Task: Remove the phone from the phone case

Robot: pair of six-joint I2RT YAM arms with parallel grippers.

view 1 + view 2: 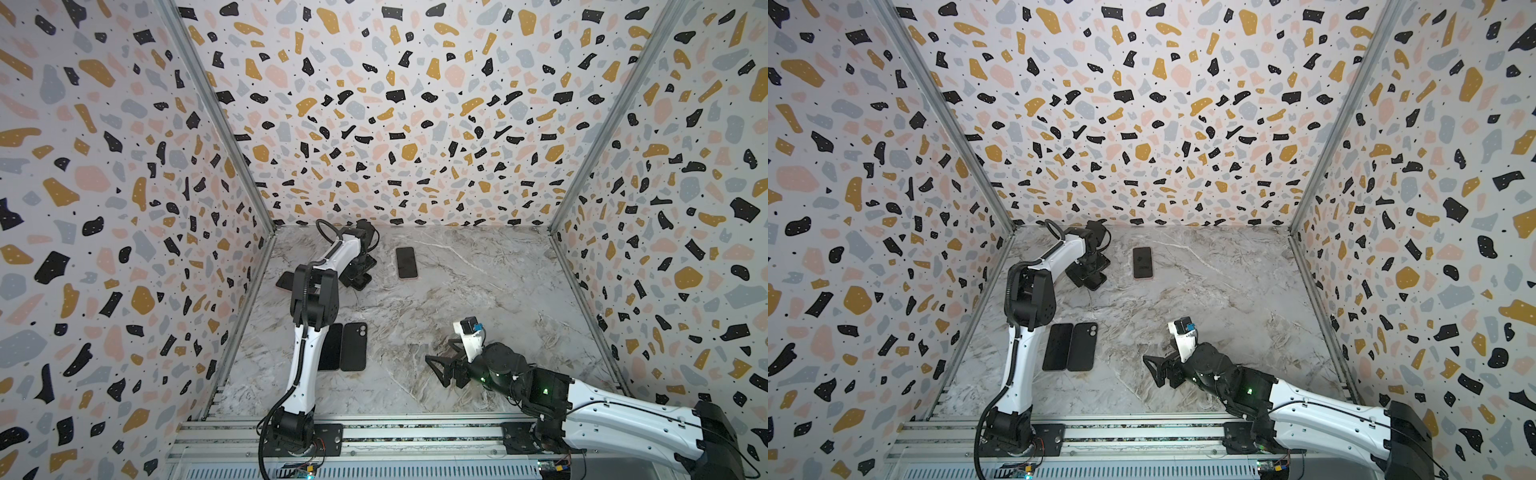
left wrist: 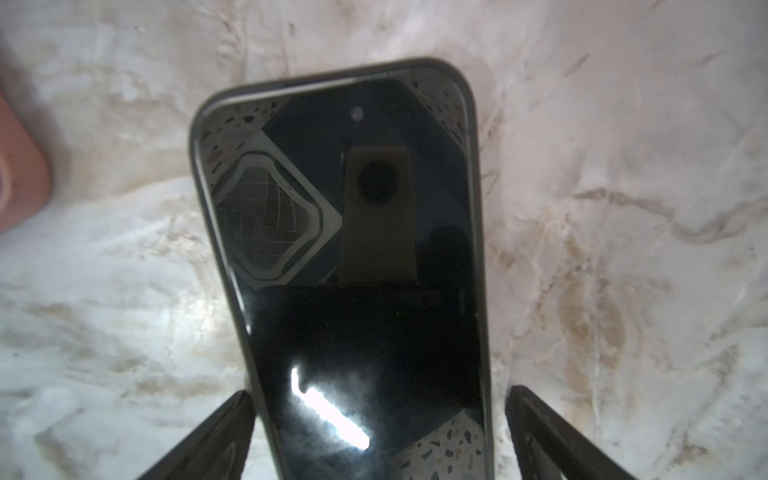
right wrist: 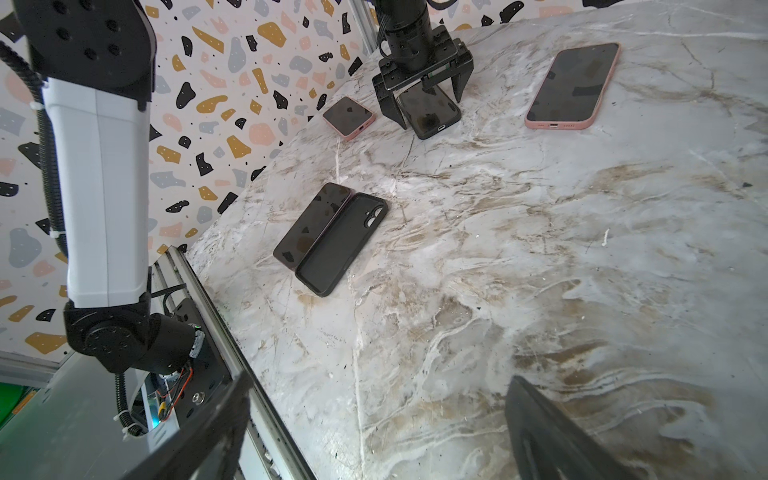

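Note:
The phone in the dark phone case is under my left gripper, and my left gripper needs to close next on its lower end (image 1: 362, 281) (image 3: 437, 125), the one with the charging port.
A phone (image 2: 374, 316) with a dark glossy screen lies face up in a dark phone case (image 2: 198, 166) at the far left of the marble table. My left gripper (image 2: 380, 392) is open and straddles its lower end. One finger is at the case's edge and the other stands a little off it. In the right wrist view the left gripper (image 3: 419, 110) points down over that phone (image 3: 434, 114). Both top views show the left gripper (image 1: 357, 277) (image 1: 1090, 276) there too. My right gripper (image 1: 436, 370) (image 3: 380, 379) is open and empty, raised over the front middle of the table.
A pink-cased phone (image 1: 406, 262) (image 3: 573, 83) lies at the back middle. Another pink-cased phone (image 3: 349, 116) lies by the left wall, partly behind the left arm in a top view. A bare phone (image 1: 332, 347) and an empty black case (image 1: 354, 346) lie side by side at the front left.

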